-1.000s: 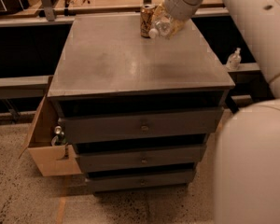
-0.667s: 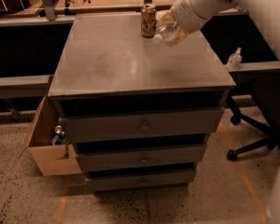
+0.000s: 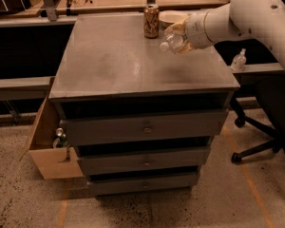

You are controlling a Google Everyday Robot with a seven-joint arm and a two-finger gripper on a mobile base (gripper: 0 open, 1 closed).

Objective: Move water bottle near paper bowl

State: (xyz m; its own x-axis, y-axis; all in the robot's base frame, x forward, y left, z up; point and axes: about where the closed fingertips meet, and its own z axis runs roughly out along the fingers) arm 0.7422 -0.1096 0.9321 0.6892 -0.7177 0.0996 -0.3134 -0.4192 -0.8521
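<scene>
My gripper will release the water bottle on the cabinet top just in front of the paper bowl (image 3: 173, 29). The bottle is now held tilted above the cabinet top.
My gripper (image 3: 179, 36) is shut on the water bottle (image 3: 172, 42), a small clear ribbed bottle with a white cap pointing left and down. It holds the bottle tilted above the right back part of the grey cabinet top (image 3: 118, 61). The paper bowl (image 3: 171, 17), shallow and cream-white, sits at the back right of the top, just behind the gripper and partly hidden by it. A brown-gold drink can (image 3: 151, 21) stands upright to the left of the bowl.
The cabinet has three drawers (image 3: 145, 127) below. A cardboard box (image 3: 50, 148) with bottles stands on the floor at the left. A small pump-top bottle (image 3: 238, 61) sits on a ledge at the right. An office chair base (image 3: 256, 146) is on the floor right.
The arm has swung so its white bulk leaves the foreground. The gripper with the bottle moved slightly right and forward, away from the can, and the bowl now shows behind it.
</scene>
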